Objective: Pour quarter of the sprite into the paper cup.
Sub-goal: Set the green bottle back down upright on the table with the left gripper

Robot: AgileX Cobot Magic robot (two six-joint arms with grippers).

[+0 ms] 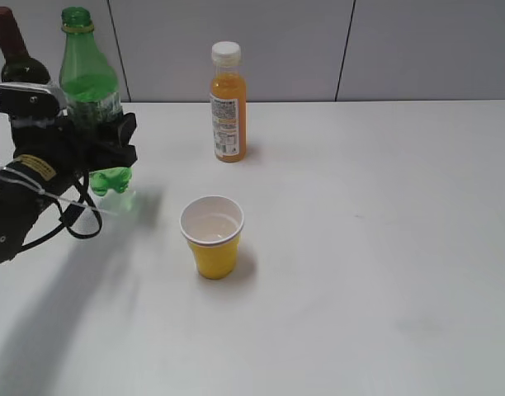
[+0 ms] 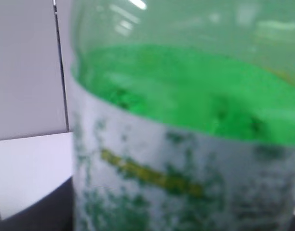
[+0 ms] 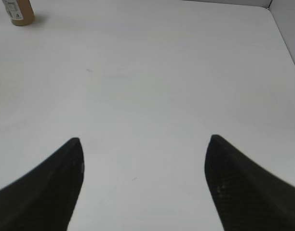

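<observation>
My left gripper will set the sprite down on the table [image 1: 130, 190], in the spot between the wine bottle and the orange juice bottle.
The sprite [image 1: 89, 82], a tall green bottle with a green cap and a white-green label, is held upright just above the table at the far left. My left gripper [image 1: 96, 139] is shut round its label band. In the left wrist view the sprite [image 2: 186, 120] fills the frame, blurred, and hides the jaws. The paper cup [image 1: 212, 238], yellow outside and white inside, stands upright on the table to the right of the bottle and nearer the front. My right gripper [image 3: 145, 139] is open and empty over bare table; it does not show in the exterior view.
A dark wine bottle [image 1: 13, 45] stands just behind my left arm. An orange juice bottle [image 1: 228, 103] with a white cap stands behind the cup; its base also shows in the right wrist view [image 3: 18, 12]. Grey wall panels back the white table [image 1: 376, 247].
</observation>
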